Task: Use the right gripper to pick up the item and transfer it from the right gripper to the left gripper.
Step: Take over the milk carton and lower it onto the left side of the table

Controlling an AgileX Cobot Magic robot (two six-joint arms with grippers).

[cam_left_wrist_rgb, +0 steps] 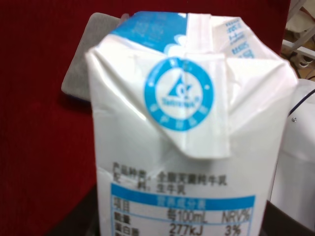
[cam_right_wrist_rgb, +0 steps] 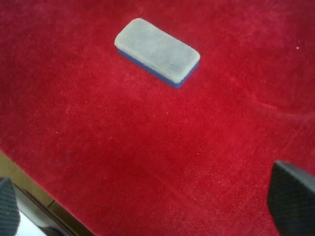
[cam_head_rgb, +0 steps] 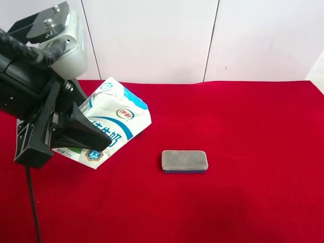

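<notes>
The robot's left gripper will release the milk carton on the red cloth (cam_head_rgb: pixel 84 150) below it, about level with the eraser.
A white and blue milk carton (cam_head_rgb: pixel 114 119) is held tilted above the red cloth by the arm at the exterior high view's left. The left wrist view shows the same carton (cam_left_wrist_rgb: pixel 187 147) filling the frame, so this is my left gripper (cam_head_rgb: pixel 76 137), shut on the carton's lower part; its dark fingers (cam_left_wrist_rgb: pixel 291 223) show beside the carton. My right gripper (cam_right_wrist_rgb: pixel 150 201) is open and empty above the cloth, its fingertips far apart at the frame's edges. The right arm is out of the exterior high view.
A grey-topped, blue-based eraser (cam_head_rgb: pixel 185 161) lies flat on the red cloth (cam_head_rgb: pixel 253 126), right of the carton; it also shows in the right wrist view (cam_right_wrist_rgb: pixel 157 50) and behind the carton (cam_left_wrist_rgb: pixel 78 69). A white wall stands behind the table.
</notes>
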